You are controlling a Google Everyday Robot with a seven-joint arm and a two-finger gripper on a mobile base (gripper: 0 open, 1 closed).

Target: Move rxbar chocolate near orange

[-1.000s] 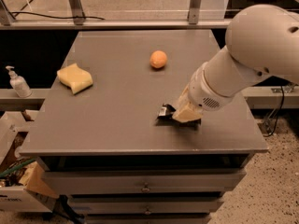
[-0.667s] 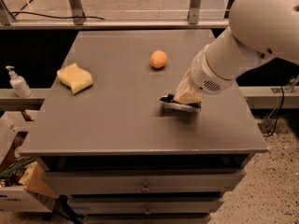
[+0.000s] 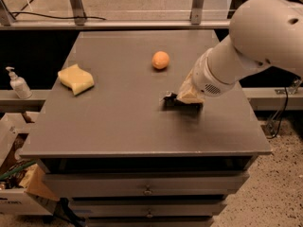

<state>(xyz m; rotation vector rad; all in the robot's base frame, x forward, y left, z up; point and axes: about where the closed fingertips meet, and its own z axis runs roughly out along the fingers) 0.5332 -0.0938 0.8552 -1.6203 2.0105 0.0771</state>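
My gripper has the rxbar chocolate. I need to let go of it on the grey table (image 3: pixel 180 69), close beside the orange, on the side toward my arm.
The orange (image 3: pixel 160 60) is a small round fruit lying on the grey table (image 3: pixel 113 126), at mid-back. The rxbar chocolate (image 3: pixel 170 100) shows as a dark flat bar end poking out to the left from under my gripper (image 3: pixel 182 99). The gripper is shut on it and holds it just over the table top, with a shadow beneath it. The bar is in front of the orange and slightly to its right, about a hand's width away. My large white arm (image 3: pixel 255 37) comes in from the right and hides most of the bar.
A pale yellow curved sponge (image 3: pixel 75 79) lies at the table's left. A white pump bottle (image 3: pixel 18 84) stands on a ledge left of the table. Drawers (image 3: pixel 147 188) sit under the table front. Boxes (image 3: pixel 14 193) stand on the floor at lower left.
My gripper has carried the rxbar chocolate away from the front edge, back and a little left toward the orange. The orange and sponge have not moved.
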